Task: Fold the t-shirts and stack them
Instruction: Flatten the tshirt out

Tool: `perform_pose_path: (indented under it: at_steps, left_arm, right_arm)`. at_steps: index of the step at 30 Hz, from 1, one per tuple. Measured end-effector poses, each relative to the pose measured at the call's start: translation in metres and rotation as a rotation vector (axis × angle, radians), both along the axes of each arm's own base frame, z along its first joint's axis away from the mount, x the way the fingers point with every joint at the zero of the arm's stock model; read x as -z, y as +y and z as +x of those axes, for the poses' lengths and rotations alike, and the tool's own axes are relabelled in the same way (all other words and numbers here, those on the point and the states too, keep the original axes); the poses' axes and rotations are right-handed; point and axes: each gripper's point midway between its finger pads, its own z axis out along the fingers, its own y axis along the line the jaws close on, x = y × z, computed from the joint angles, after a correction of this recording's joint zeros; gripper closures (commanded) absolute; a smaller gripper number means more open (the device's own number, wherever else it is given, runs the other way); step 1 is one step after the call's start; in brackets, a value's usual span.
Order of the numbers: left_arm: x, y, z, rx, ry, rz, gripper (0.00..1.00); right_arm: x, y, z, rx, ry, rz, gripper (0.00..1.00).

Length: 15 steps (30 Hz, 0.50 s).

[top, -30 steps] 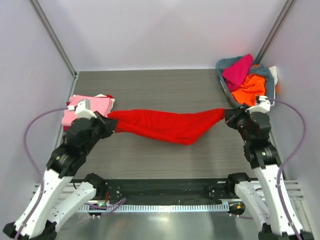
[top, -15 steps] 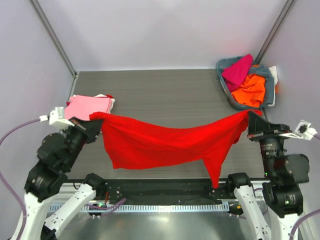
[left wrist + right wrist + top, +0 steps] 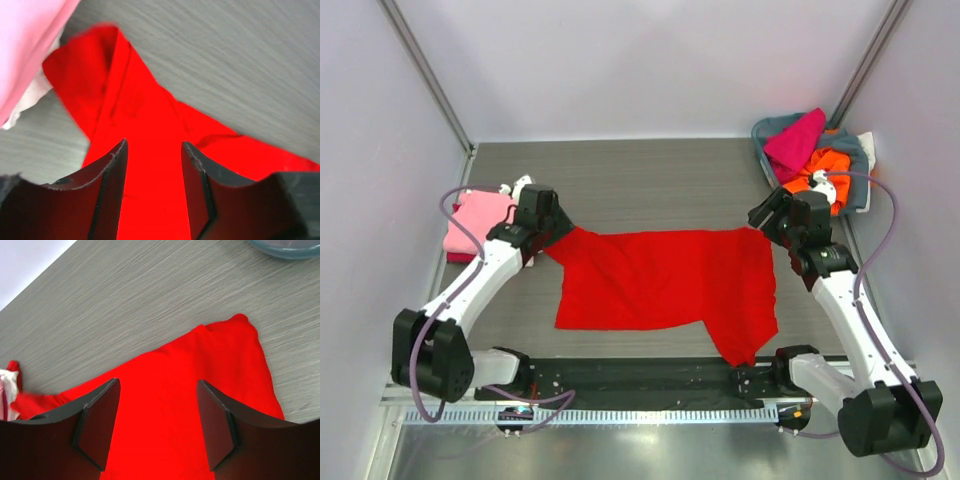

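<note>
Next, my right gripper closes on the red t-shirt slightly in from its far corner (image 3: 748, 258) (image 3: 221, 371), the corner that is closest to the grey-blue basket.
A bright red t-shirt (image 3: 670, 280) lies spread flat in the middle of the table, one part reaching the front edge. My left gripper (image 3: 552, 232) hovers open over its far left corner, and in the left wrist view the red cloth (image 3: 150, 165) shows between the parted fingers of that gripper (image 3: 154, 145), not pinched. My right gripper (image 3: 765, 215) stands open over the far right corner, with red cloth (image 3: 200, 370) below its gripper (image 3: 157, 382). A folded pink t-shirt (image 3: 475, 220) lies at the left. Magenta (image 3: 795, 140) and orange (image 3: 820, 170) t-shirts sit in the basket.
The grey-blue basket (image 3: 861, 175) stands at the back right corner, close behind my right arm. A bit of white cloth (image 3: 30, 97) peeks out under the pink t-shirt (image 3: 25, 45). Grey walls close in the table on three sides.
Both arms swung the red t-shirt forward from hanging stretched in the air and laid it flat on the table. Both grippers then opened and let its corners go.
</note>
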Motion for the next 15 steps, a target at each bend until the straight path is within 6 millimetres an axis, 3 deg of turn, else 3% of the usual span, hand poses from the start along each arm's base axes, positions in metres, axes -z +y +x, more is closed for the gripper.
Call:
perform_pose_path:
  at_steps: [2,5,9,10,13,14,15]
  left_arm:
    - [0.0,-0.002,0.011,0.0,-0.002,-0.016,0.52]
    - [-0.015,-0.003,0.022,0.007,-0.036,-0.052,0.49]
    - [-0.032,0.004,0.033,0.008,-0.082,-0.091,0.43]
    - [-0.031,0.004,0.031,0.014,-0.084,-0.1,0.43]
    - [-0.019,-0.002,0.01,0.059,-0.072,-0.135,0.44]
    - [-0.012,-0.004,0.0,0.074,-0.054,-0.147,0.45]
    - [-0.003,-0.007,-0.011,0.093,-0.039,-0.164,0.46]
  right_arm:
    - [0.0,0.001,-0.006,-0.005,-0.012,0.008,0.33]
    - [0.005,0.002,-0.022,-0.01,-0.049,0.03,0.33]
    - [0.041,0.004,-0.042,-0.022,0.003,0.046,0.39]
    - [0.049,0.005,-0.044,-0.026,0.022,0.048,0.42]
    - [0.078,0.01,-0.047,-0.045,0.104,0.066,0.65]
    - [0.087,0.014,-0.047,-0.059,0.127,0.075,0.77]
    - [0.096,0.017,-0.046,-0.073,0.149,0.086,0.82]
